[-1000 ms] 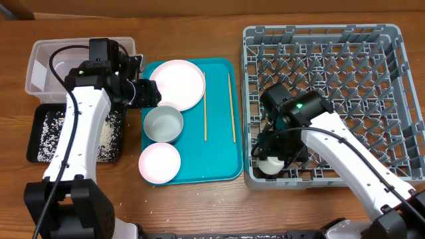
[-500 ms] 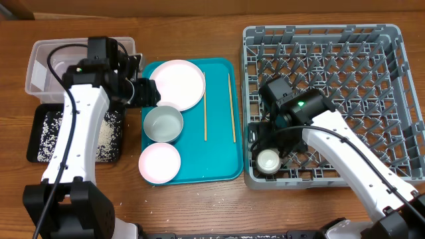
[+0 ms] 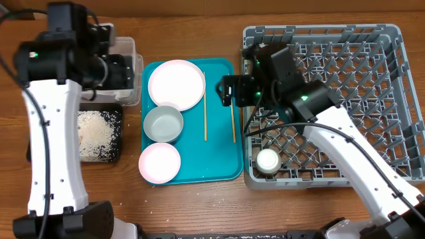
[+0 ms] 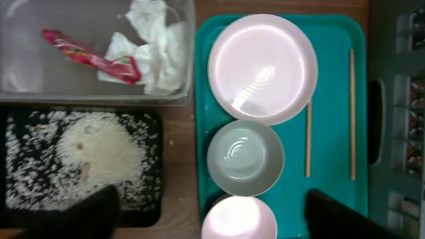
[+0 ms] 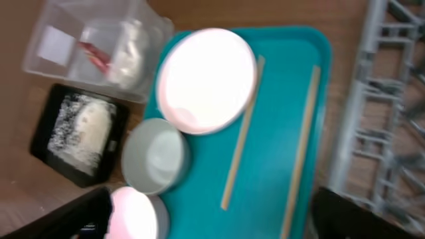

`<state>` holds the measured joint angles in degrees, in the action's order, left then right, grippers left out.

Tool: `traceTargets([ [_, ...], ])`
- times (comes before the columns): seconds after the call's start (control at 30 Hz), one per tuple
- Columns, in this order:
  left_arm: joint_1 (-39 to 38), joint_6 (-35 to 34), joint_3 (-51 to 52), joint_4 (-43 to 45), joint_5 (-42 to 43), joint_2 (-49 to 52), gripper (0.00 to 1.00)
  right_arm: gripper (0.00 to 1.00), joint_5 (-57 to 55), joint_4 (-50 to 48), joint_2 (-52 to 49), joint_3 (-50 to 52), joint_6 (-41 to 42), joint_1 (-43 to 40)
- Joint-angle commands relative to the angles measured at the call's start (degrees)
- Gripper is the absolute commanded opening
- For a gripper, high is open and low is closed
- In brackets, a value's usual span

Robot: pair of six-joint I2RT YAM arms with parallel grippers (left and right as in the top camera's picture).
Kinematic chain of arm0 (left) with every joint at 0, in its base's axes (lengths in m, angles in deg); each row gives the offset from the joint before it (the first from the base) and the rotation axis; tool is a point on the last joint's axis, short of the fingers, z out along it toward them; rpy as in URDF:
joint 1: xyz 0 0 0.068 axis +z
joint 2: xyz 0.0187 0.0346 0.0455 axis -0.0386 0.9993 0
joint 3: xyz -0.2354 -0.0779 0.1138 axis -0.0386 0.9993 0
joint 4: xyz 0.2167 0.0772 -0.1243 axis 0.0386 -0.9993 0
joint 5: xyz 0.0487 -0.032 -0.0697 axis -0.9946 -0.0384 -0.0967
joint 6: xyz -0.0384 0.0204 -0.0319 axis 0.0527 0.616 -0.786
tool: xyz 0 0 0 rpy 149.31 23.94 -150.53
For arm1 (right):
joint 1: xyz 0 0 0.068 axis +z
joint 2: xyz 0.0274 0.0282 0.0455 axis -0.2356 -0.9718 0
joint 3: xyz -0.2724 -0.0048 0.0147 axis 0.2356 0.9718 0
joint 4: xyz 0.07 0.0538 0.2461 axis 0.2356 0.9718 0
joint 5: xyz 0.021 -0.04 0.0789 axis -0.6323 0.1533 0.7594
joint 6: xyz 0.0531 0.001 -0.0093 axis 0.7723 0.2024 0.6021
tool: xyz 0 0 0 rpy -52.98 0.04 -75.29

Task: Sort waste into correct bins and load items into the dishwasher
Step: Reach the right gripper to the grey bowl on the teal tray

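Next, my right gripper goes to the rim of the grey bowl [image 3: 182, 123] [image 5: 182, 151] and closes there, on the side facing the chopsticks.
On the teal tray [image 3: 219, 153] lie a large white plate [image 3: 176, 84], a whitish bowl [image 3: 163, 123], a pink plate [image 3: 159, 162] and two chopsticks [image 3: 205, 116] [image 3: 232, 109]. A small white cup [image 3: 267, 160] stands in the front left corner of the grey dish rack [image 3: 319, 30]. The clear tub [image 4: 26, 79] holds a red wrapper [image 4: 86, 56] and napkins [image 4: 156, 46]. Rice [image 4: 99, 149] fills the black tray [image 4: 149, 199]. My left gripper [image 3: 126, 72] hangs open high over the tub's right end. Also open, my right gripper [image 3: 229, 91] hovers above the right chopstick [image 5: 302, 146].
The rack's upright pegs [image 3: 345, 79] fill the right half of the table. Bare wood table [image 3: 199, 199] runs along the front edge, with a few stray grains near the tray. My left arm hides most of the tub and part of the black tray from overhead.
The right gripper let go of the cup in the rack and swung left over the tray's right edge. The left arm rose and drew back toward the tub, its jaws opening wider.
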<state>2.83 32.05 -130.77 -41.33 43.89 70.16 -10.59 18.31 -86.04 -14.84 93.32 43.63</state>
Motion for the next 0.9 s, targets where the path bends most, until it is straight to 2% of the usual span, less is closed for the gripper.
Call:
traceTargets([
  [0.0,3.58,-0.44,-2.36,-1.31,-3.32,-0.26,1.0,0.91,1.68,-3.1,-3.89,-1.31,0.68,3.78],
  [0.17,6.62,-0.39,-2.16,-1.51,-3.72,-0.24,1.0,0.87,1.73,-6.08,-11.69,-2.56,2.54,8.04],
  [0.4,6.84,-0.42,-2.16,-1.09,-3.5,-0.24,1.0,0.81,1.03,-6.54,-23.54,-9.53,2.54,12.31],
  [0.73,6.84,-0.42,-2.16,-1.09,-3.5,-0.24,1.0,0.64,0.7,-6.54,-34.18,-11.15,4.46,13.14],
  [0.87,6.84,-0.42,-2.16,-1.09,-3.5,-0.24,1.0,0.52,0.7,-6.56,-35.3,-11.15,4.5,13.14],
])
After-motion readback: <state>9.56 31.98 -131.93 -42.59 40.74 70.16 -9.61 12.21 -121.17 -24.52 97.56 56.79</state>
